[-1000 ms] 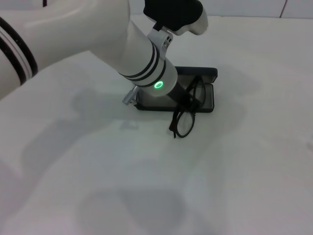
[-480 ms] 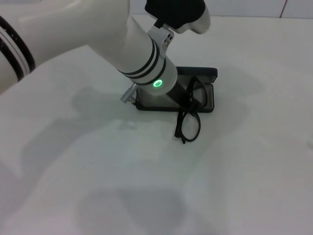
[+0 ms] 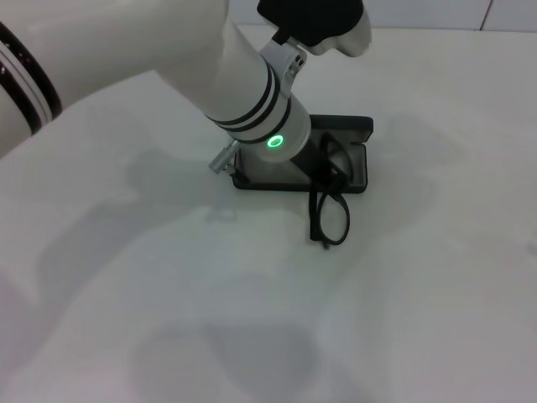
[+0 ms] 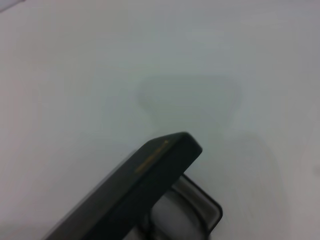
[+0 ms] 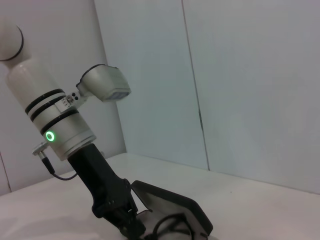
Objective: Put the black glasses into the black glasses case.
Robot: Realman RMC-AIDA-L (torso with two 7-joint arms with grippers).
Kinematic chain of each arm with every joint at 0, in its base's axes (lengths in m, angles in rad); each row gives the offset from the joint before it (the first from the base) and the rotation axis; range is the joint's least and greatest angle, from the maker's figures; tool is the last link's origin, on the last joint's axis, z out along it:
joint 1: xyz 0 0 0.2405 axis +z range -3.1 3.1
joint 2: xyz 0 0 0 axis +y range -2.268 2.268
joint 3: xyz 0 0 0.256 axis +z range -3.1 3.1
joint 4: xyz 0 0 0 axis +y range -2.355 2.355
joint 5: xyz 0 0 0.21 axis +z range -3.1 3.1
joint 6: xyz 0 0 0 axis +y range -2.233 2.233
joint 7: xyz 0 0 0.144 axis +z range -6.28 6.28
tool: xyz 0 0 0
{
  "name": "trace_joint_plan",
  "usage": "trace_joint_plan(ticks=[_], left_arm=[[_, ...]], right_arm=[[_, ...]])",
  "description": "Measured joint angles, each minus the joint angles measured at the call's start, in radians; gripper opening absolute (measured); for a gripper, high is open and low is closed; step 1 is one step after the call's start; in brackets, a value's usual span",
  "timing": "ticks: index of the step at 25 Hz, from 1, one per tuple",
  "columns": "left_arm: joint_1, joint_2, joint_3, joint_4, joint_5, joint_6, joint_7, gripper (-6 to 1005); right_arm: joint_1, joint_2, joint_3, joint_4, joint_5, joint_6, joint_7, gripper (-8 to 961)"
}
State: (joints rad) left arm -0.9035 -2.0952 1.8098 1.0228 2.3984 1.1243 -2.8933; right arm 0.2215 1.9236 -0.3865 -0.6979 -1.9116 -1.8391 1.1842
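The black glasses point across the case, one lens past its near rim; I will regrip them with my left gripper and turn them along the case's length [image 3: 275, 175].
The black glasses case [image 3: 358, 164] lies open at the middle of the table, grey lining up and lid [image 3: 348, 126] at the far side. My left gripper [image 3: 322, 170] reaches down over the case and is shut on the black glasses [image 3: 331, 220]. One lens is over the case; the other hangs past the near rim above the table. The right wrist view shows this from the side: the left gripper [image 5: 131, 222], the glasses [image 5: 169, 226] and the raised case lid [image 5: 172, 201]. In the left wrist view, the case lid [image 4: 150, 175] shows its orange lettering. My right gripper is out of view.
My left arm's white forearm [image 3: 168, 59], with a green light ring [image 3: 275, 142], covers the left part of the case. A white table [image 3: 403, 294] spreads around the case, and pale wall panels [image 5: 250, 75] stand behind it.
The left arm has shifted slightly right. The hanging lens of the glasses has swung to the right along the case's near rim.
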Motion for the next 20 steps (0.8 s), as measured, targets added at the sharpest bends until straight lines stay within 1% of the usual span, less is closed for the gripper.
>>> trace_joint_plan(ticks=[4,10,17,20], left_arm=[[0.001,0.0,-0.004,0.028,0.016,0.02,0.005,59],[-0.003,0.0,-0.008,0.038,0.028,0.058,0.002,46],[0.002,0.001,-0.058,0.039,0.041,0.089,-0.005,46],[0.0,0.001,-0.061,0.031,0.044,0.09,-0.006,129]], right_arm=[[-0.001,0.0,0.0,0.0,0.0,0.0,0.0,204],[-0.002,0.0,0.0,0.0,0.0,0.0,0.0,204],[-0.002,0.0,0.0,0.0,-0.003,0.0,0.0,204],[-0.002,0.0,0.0,0.0,-0.003,0.0,0.0,205]])
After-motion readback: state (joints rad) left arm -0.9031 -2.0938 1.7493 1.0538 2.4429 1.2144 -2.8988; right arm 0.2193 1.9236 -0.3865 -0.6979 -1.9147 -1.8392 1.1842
